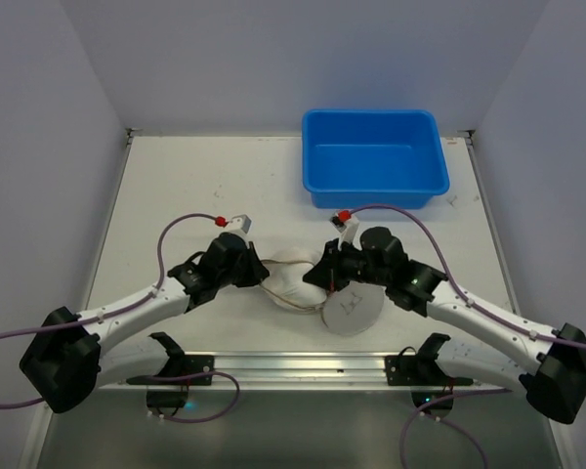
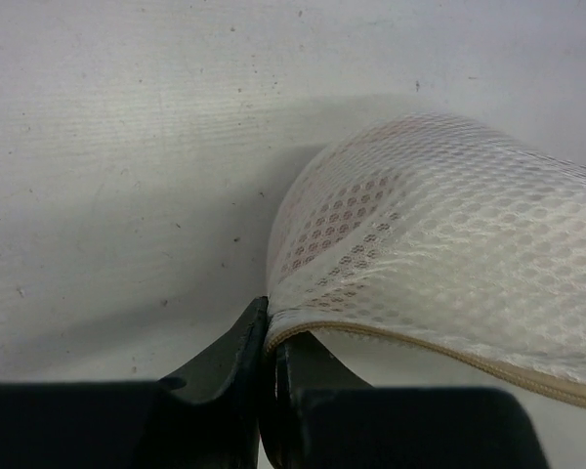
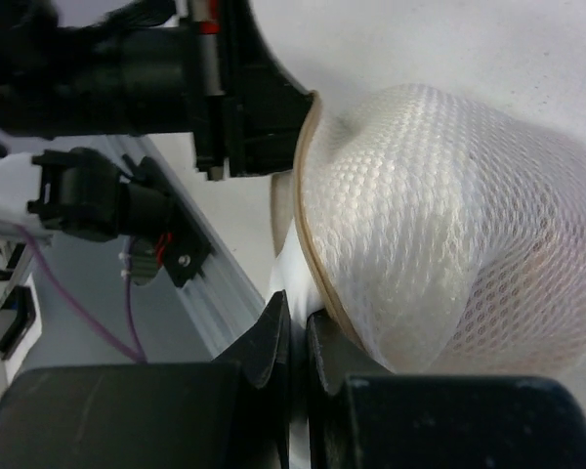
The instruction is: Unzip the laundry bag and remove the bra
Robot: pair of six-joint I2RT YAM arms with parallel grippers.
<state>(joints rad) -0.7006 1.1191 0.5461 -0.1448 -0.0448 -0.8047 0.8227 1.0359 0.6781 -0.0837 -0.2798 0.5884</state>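
I need to place the white cloth, still partly inside the laundry bag, inside the big blue tub (image 1: pixel 354 168), near the tub's front side, with my right gripper.
The laundry bag (image 1: pixel 291 280), a white mesh pouch, lies on the table between my two arms. Its flat round top (image 1: pixel 354 311), with the small bra outline, hangs open toward the near right. My left gripper (image 2: pixel 269 318) is shut on the bag's rim, right at the tan zipper band (image 2: pixel 449 350). My right gripper (image 3: pixel 298 315) is shut on a white fold of the bra beside the zipper band (image 3: pixel 311 234). The white bra is still partly inside the bag; a faint pink tint (image 2: pixel 337 225) shows through the mesh. In the top view, the left gripper (image 1: pixel 264 274) and right gripper (image 1: pixel 321 278) flank the bag.
A big blue plastic tub (image 1: pixel 374 156) stands at the back right of the table. An aluminium rail (image 1: pixel 293 366) carrying the arm bases runs along the near edge. Grey walls close off the left, right and far sides.
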